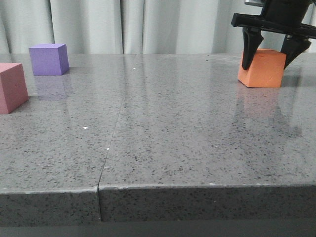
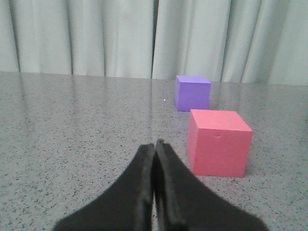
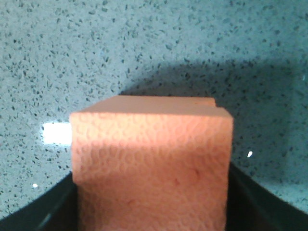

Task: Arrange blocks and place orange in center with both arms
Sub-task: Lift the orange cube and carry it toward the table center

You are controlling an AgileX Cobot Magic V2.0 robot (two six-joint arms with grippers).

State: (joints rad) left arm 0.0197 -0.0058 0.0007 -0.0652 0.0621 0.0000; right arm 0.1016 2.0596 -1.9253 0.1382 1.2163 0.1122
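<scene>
I need to release the orange cube from my right gripper beside the table seam's far half (image 1: 160, 89), across from the purple cube.
The orange cube (image 1: 261, 69) rests on the grey table at the far right. My right gripper (image 1: 267, 63) straddles it from above, one black finger against each side; in the right wrist view the orange cube (image 3: 151, 159) fills the gap between the fingers of the gripper (image 3: 151, 202). The pink cube (image 1: 11, 88) sits at the far left edge, and the purple cube (image 1: 48, 59) stands behind it. My left gripper (image 2: 155, 143) is shut and empty, low over the table, left of the pink cube (image 2: 217, 143), with the purple cube (image 2: 192, 93) beyond it.
The grey speckled table (image 1: 158, 128) has a seam running from its front edge (image 1: 98, 187) toward the back. Pale curtains (image 1: 138, 24) hang behind it.
</scene>
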